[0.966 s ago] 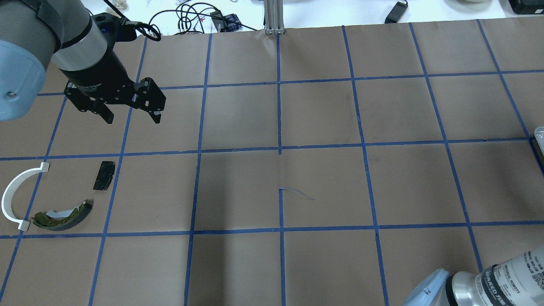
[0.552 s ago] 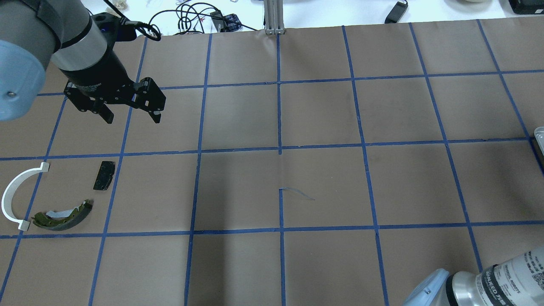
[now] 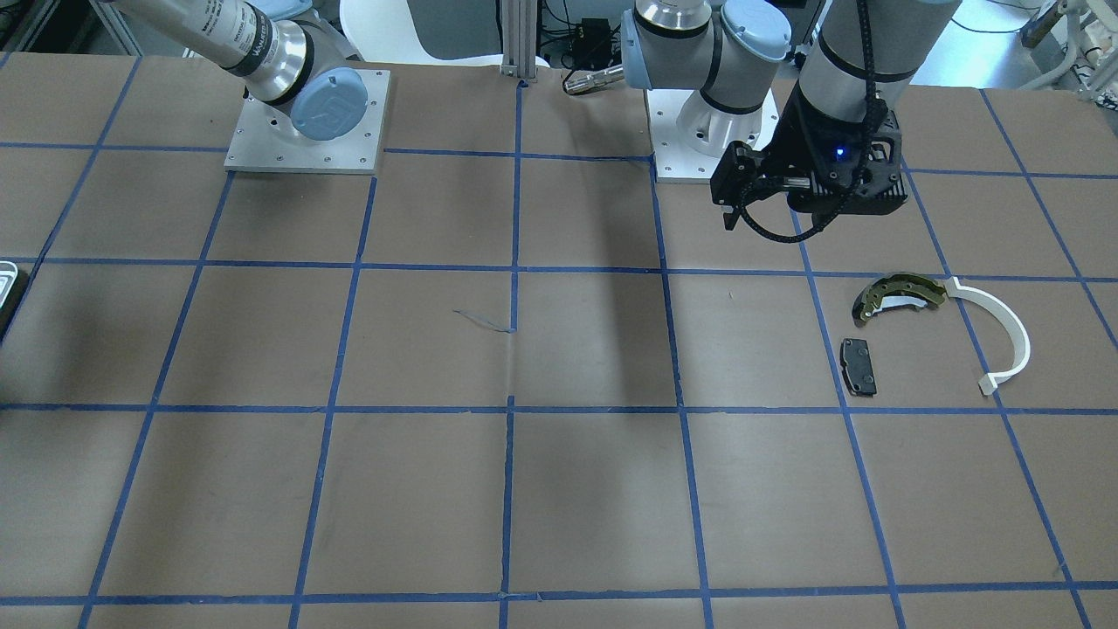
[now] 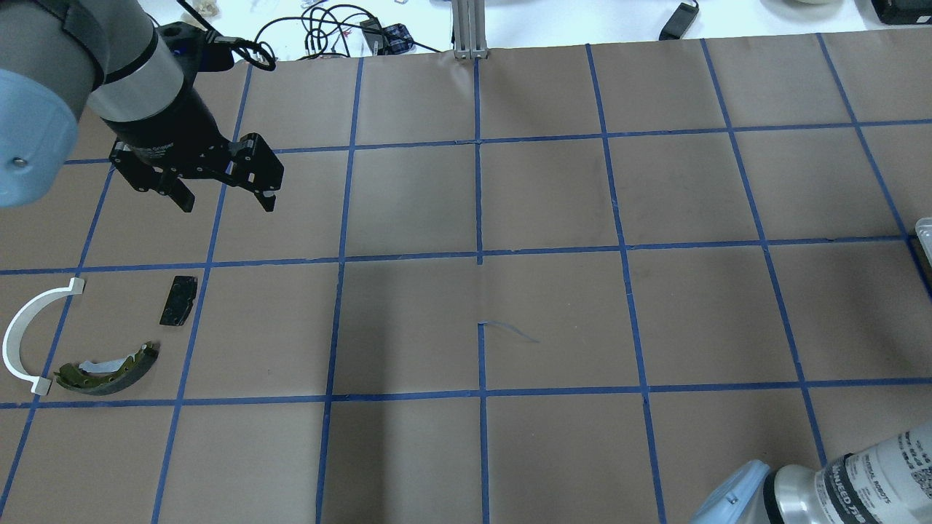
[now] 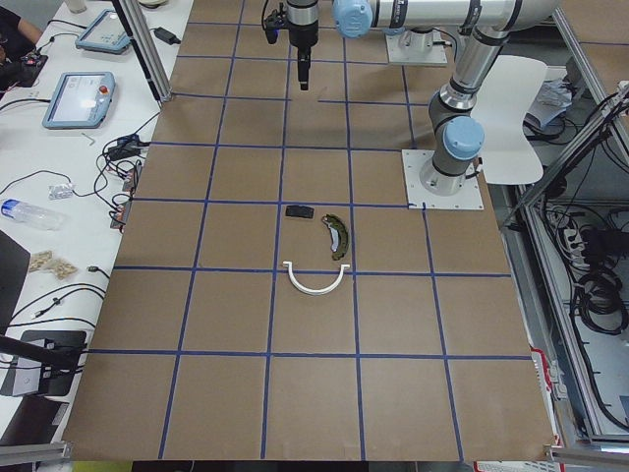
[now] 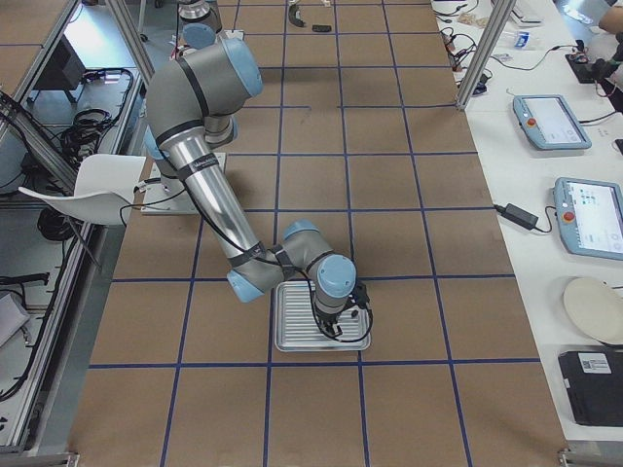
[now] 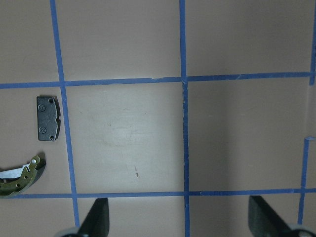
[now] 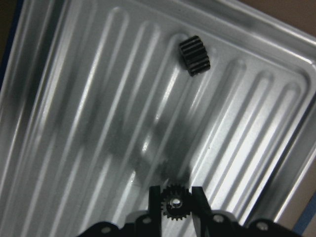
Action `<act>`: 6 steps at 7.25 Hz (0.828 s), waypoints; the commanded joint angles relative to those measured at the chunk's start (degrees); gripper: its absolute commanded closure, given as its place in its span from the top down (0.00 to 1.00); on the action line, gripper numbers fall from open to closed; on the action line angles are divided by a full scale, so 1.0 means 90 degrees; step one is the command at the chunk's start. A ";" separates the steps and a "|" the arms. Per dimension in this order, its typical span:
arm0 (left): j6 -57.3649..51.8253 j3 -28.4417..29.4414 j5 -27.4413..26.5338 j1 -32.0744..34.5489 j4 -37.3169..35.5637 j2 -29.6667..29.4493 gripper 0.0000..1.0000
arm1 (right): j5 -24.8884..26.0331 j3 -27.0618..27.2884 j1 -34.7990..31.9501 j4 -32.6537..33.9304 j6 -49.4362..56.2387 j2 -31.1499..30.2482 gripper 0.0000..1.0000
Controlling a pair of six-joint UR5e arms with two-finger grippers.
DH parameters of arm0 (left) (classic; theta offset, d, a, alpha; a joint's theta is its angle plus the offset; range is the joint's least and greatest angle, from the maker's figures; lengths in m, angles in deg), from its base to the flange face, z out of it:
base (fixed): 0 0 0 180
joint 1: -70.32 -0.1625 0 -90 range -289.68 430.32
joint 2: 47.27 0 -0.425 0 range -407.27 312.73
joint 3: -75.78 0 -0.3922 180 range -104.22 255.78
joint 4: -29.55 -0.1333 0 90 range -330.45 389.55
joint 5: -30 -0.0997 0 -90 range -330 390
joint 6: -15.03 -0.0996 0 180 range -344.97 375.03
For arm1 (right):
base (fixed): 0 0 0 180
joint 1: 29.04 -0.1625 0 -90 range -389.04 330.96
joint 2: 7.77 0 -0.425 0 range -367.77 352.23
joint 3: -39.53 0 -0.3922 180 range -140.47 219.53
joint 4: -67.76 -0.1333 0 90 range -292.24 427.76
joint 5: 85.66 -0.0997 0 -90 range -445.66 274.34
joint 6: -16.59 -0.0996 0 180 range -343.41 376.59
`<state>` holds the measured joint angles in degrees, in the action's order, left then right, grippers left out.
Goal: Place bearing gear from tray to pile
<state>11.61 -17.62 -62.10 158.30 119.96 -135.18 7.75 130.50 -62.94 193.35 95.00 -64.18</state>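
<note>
I should release the bearing gear from my right gripper on the table (image 3: 532, 360) beside the middle blue tape's gap. The gear is over the ribbed metal tray now.
In the right wrist view my right gripper (image 8: 175, 193) is shut on a small black toothed bearing gear (image 8: 174, 204) over the ribbed metal tray (image 8: 74, 123). A second black gear (image 8: 194, 55) lies in the tray farther off. The exterior right view shows this gripper (image 6: 336, 326) down over the tray (image 6: 290, 336). The pile lies at the table's left: an olive brake shoe (image 4: 109, 367), a black brake pad (image 4: 178, 300) and a white half-ring (image 4: 29, 335). My left gripper (image 4: 227, 204) hangs open and empty above the table, beyond the pile.
Blue tape divides the brown table into squares. Only the tray's corner (image 4: 925, 229) shows at the overhead view's right edge. Cables (image 4: 328, 33) lie on the white bench past the far edge. An aluminium post (image 4: 470, 29) stands at the far middle.
</note>
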 commanded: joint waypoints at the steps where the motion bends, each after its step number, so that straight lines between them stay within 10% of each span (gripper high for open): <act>1: 0.0009 0.0016 0.0009 0.0000 -0.0016 -0.0036 1.00 | -0.0124 0.0087 -0.0535 -0.0580 -0.0682 -0.0584 0.12; 6: -0.0089 0.0006 -0.0001 -0.0010 -0.0035 -0.0046 1.00 | -0.0134 0.1070 -0.3383 -0.1406 -0.4990 -0.1904 0.12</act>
<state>10.94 -17.55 -62.07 158.22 119.77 -135.51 6.59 136.10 -85.54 180.21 62.12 -79.40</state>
